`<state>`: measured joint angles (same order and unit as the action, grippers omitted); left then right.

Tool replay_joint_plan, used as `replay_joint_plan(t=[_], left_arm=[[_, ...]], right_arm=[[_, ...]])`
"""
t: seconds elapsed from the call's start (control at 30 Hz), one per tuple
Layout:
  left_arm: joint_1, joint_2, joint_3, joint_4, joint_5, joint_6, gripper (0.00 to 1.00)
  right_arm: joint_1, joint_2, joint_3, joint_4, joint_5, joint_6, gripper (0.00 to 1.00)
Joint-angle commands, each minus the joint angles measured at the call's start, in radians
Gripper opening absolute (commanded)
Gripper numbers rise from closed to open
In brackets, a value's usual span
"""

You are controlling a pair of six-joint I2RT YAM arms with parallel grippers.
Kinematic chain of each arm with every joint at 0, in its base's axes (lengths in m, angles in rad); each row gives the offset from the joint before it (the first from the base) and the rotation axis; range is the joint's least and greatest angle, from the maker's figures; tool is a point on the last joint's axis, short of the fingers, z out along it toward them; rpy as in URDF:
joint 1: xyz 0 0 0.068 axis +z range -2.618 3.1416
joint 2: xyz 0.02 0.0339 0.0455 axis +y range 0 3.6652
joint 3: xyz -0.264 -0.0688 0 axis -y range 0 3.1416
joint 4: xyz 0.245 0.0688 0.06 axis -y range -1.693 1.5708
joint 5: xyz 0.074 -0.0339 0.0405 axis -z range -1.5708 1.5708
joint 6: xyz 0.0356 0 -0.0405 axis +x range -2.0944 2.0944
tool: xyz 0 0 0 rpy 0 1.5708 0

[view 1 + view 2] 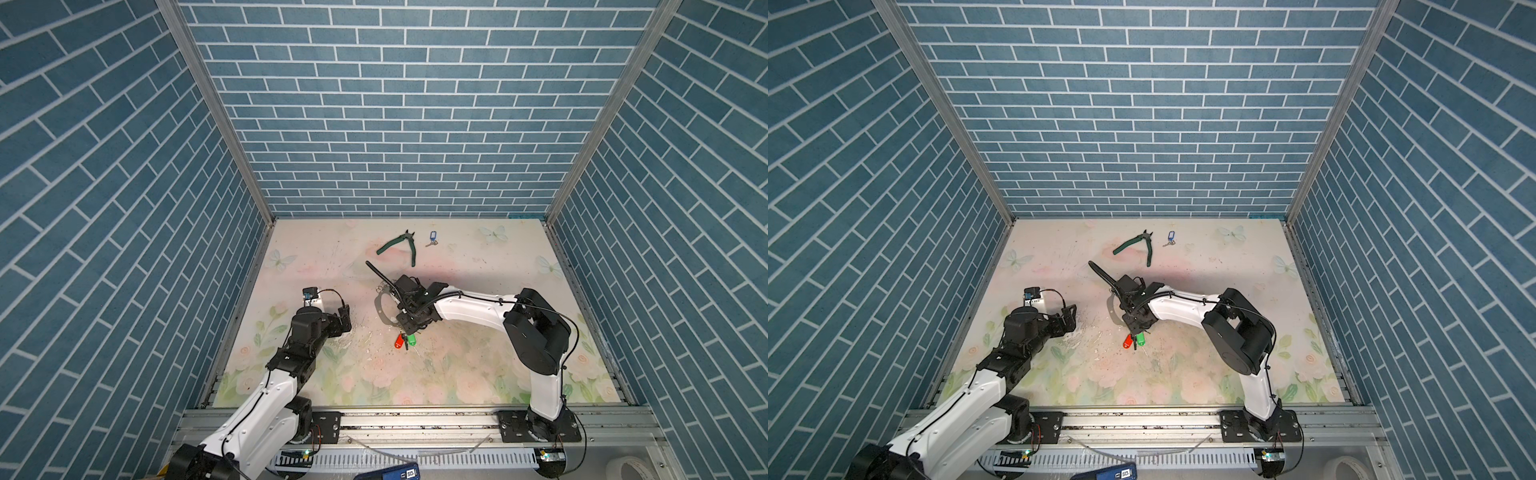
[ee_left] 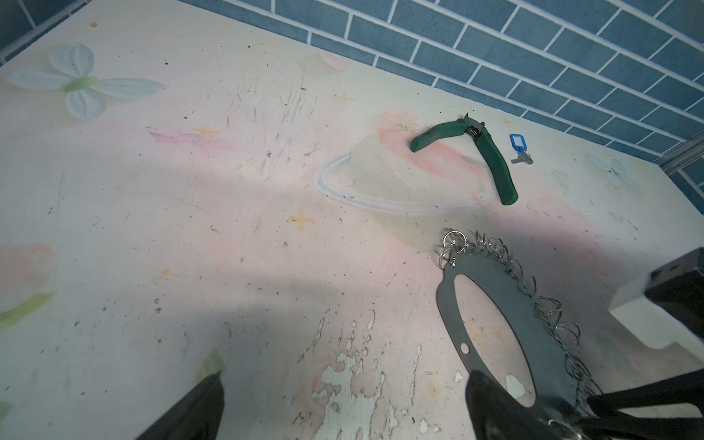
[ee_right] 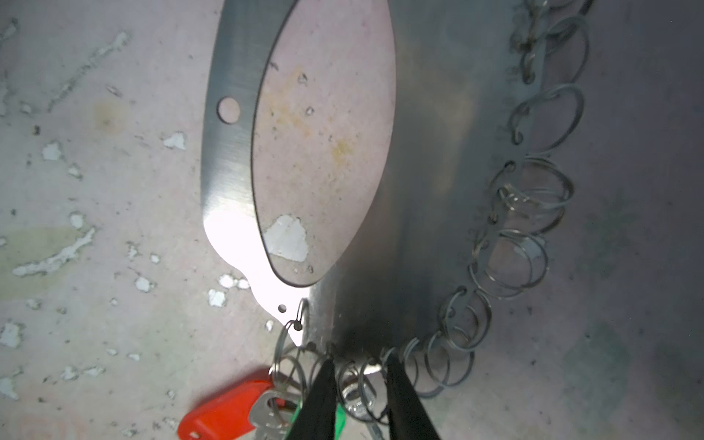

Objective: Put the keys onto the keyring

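My right gripper's fingers are on either side of small rings at the near edge of the keyring. Next, I close them, pinch the small rings and lift the keyring (image 3: 370,346) to my left gripper.
The keys (image 1: 432,238), a silvery key on a blue tag, lie far back on the table, just right of the pliers; the left wrist view shows the keys (image 2: 518,146) too. The keyring (image 1: 377,305), a flat dark grey oval hoop edged with small metal rings, lies mid-table. My right gripper (image 3: 360,367) is open, its thin fingers a little apart and straddling small rings at the near edge of the keyring (image 3: 228,152). My left gripper (image 2: 346,381) is wide open beside the keyring (image 2: 445,304), holding nothing.
Green-handled pliers (image 1: 401,245) lie at the back. A red-tagged key (image 1: 399,341) and a green-tagged key (image 1: 412,340) hang from the keyring's rings just below my right gripper (image 1: 409,326). Blue brick walls enclose the table on three sides.
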<state>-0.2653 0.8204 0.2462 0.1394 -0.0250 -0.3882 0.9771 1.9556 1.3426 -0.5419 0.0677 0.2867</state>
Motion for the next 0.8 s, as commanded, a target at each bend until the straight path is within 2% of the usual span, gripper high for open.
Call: replay_joint_plan(t=[0.0,0.57,0.77], left_arm=[[-0.003,0.006,0.002,0.012,-0.002,0.009,1.00],[-0.003,0.013,0.005,0.016,0.000,0.011,1.00],[-0.003,0.009,0.005,0.015,0.000,0.011,1.00]], right_arm=[[0.004,-0.012,0.037,-0.043,0.019,-0.018,0.27],[0.020,-0.011,0.046,-0.095,0.096,-0.035,0.27],[0.019,0.007,0.062,-0.099,0.099,-0.025,0.11]])
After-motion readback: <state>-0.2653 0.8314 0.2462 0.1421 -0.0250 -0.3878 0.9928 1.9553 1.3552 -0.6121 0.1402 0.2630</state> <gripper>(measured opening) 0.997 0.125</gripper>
